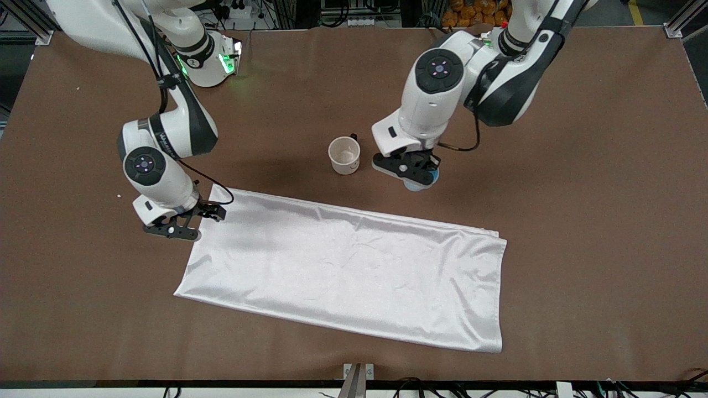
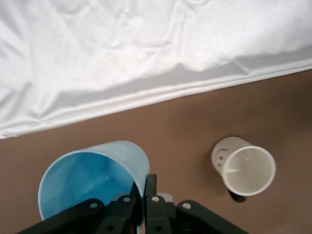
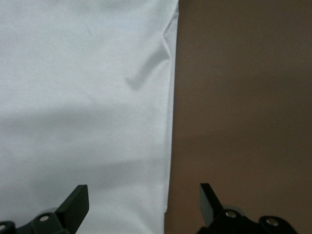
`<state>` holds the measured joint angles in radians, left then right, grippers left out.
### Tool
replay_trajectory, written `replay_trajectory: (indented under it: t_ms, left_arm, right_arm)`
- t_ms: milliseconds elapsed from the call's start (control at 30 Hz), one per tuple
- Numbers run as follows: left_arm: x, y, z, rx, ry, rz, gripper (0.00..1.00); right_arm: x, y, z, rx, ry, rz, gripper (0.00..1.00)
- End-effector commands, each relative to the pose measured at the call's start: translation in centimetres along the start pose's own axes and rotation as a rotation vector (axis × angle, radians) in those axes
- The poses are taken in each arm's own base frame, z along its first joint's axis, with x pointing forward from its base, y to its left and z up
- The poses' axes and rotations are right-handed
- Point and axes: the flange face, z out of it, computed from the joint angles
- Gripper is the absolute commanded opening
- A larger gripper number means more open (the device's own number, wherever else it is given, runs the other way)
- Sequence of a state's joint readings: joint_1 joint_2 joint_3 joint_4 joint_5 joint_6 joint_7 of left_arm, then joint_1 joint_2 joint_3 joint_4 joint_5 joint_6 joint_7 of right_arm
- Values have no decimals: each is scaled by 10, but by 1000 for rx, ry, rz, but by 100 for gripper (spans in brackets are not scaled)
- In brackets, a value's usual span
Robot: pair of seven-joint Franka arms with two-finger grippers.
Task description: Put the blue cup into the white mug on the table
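The robot's left gripper will release the blue cup down inside the opening of the white mug [image 1: 344,155] [image 2: 248,170], on the robot's side of the cloth.
The blue cup [image 1: 418,182] is pinched by its rim in my left gripper [image 1: 415,172], beside the white mug [image 1: 344,155] toward the left arm's end of the brown table [image 1: 581,166]. In the left wrist view the cup [image 2: 92,178] hangs tilted, one finger inside and one outside its wall, and the mug [image 2: 244,166] stands upright and empty apart from it. My left gripper [image 2: 145,190] is shut on the cup's rim. My right gripper [image 1: 185,224] is open and empty over the cloth's corner; in the right wrist view it [image 3: 144,197] straddles the cloth's edge.
A white satin cloth [image 1: 343,265] lies spread on the table, nearer to the front camera than the mug; it also shows in the left wrist view [image 2: 122,53] and the right wrist view [image 3: 83,97]. Bare table lies around it.
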<state>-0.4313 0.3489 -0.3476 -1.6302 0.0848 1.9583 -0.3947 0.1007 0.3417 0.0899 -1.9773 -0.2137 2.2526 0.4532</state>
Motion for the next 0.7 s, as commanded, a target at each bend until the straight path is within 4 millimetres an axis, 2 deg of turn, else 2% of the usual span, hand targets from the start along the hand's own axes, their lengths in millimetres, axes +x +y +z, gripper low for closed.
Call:
replay_trajectory:
  t_ms: [0,133,300,467,600,667]
  left_arm:
    - [-12,84,17,38,8,-53,0]
    - [-25,133,37,71,21,-103,0]
    - [-41,172,57,85,32,-128,0]
    - [-56,199,82,126,54,-143,0]
    - [-61,209,102,141,60,-149,0]
    - [-60,211,109,137,61,-154,0]
  right_arm:
    - [5,16,1,13,-7,-42,100]
    - [4,17,-3,25,-11,-37,100]
    - [2,17,-21,22,-3,-49,100]
    - [-5,23,-49,9,-4,-57,100]
    - [-15,25,-77,5,-25,-79,100]
    - [-21,28,-98,31,-30,-82,100]
